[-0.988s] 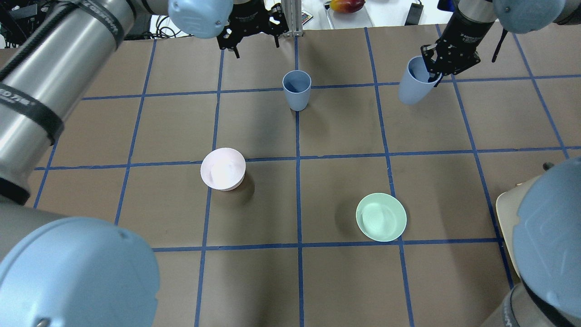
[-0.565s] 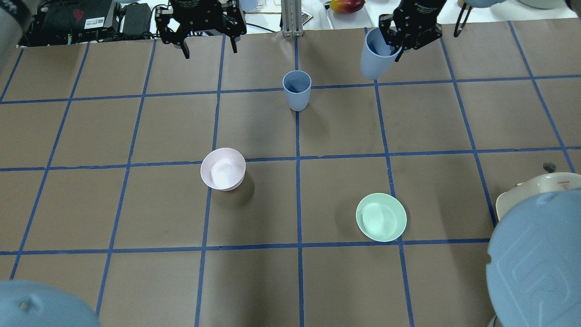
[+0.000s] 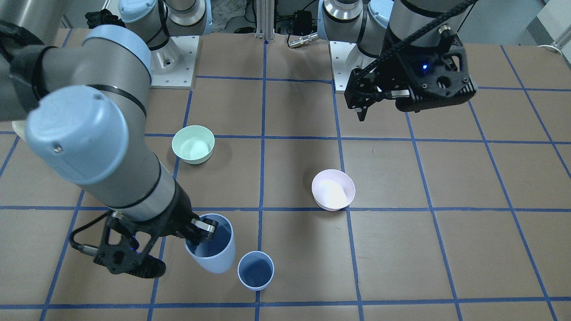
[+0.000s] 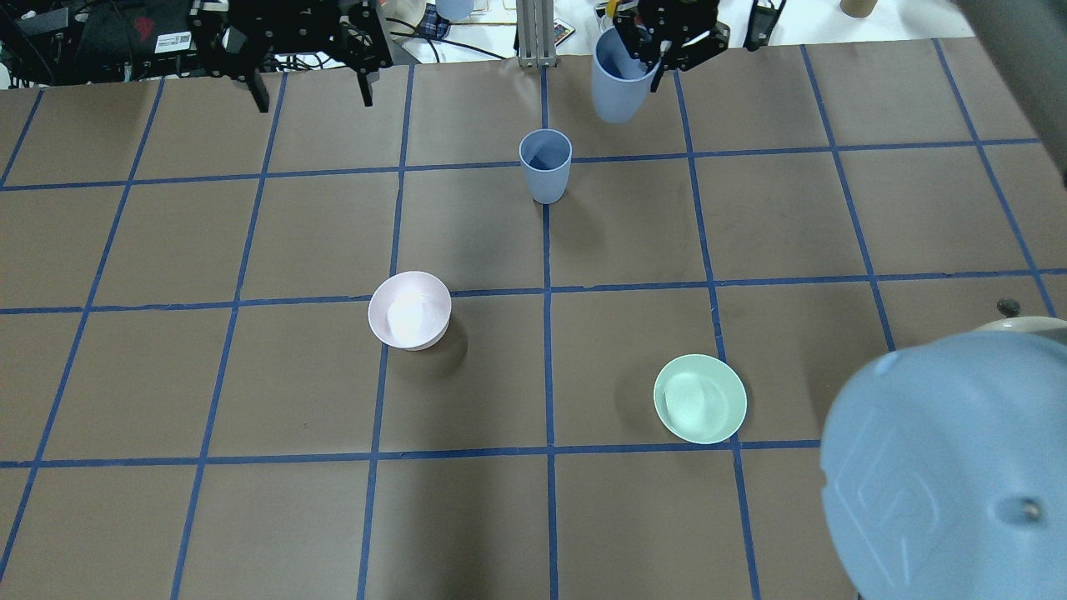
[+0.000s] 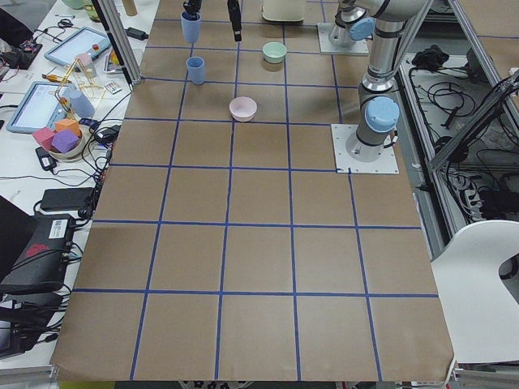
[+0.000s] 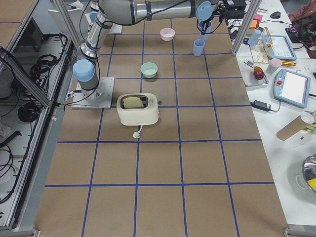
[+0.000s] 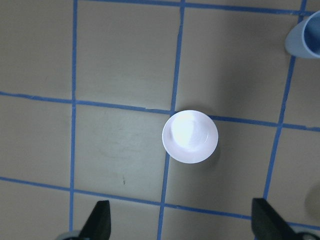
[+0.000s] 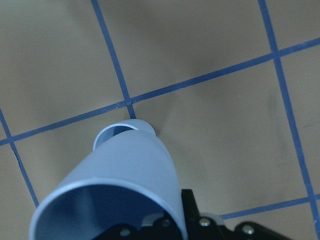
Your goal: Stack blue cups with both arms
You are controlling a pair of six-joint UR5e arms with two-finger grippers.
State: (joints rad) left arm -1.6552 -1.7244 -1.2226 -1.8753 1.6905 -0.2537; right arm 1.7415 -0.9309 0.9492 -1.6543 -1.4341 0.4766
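Note:
Next, I let go of the second blue cup with my right gripper inside the blue cup standing on the table (image 3: 256, 269) (image 8: 125, 134).
One blue cup (image 4: 545, 165) stands upright on the table at the far middle; it also shows in the front view (image 3: 255, 270). My right gripper (image 4: 643, 52) is shut on the rim of the second blue cup (image 4: 618, 83), one finger inside, and holds it tilted in the air just right of and beyond the standing cup. In the right wrist view the held cup (image 8: 115, 190) hangs over the standing cup's rim (image 8: 117, 132). My left gripper (image 4: 310, 83) is open and empty, high over the table's far left; its wrist view shows both fingers (image 7: 97, 222) spread apart.
A pale pink bowl (image 4: 409, 309) sits left of centre and a mint-green bowl (image 4: 699, 397) right of centre, nearer the robot. A white toaster (image 6: 138, 108) stands by the right arm's base. The table's far edge lies just behind the cups.
My right gripper has carried the held cup leftward, from the far right to just beside the standing cup. My left gripper has moved left, away from the middle, still open.

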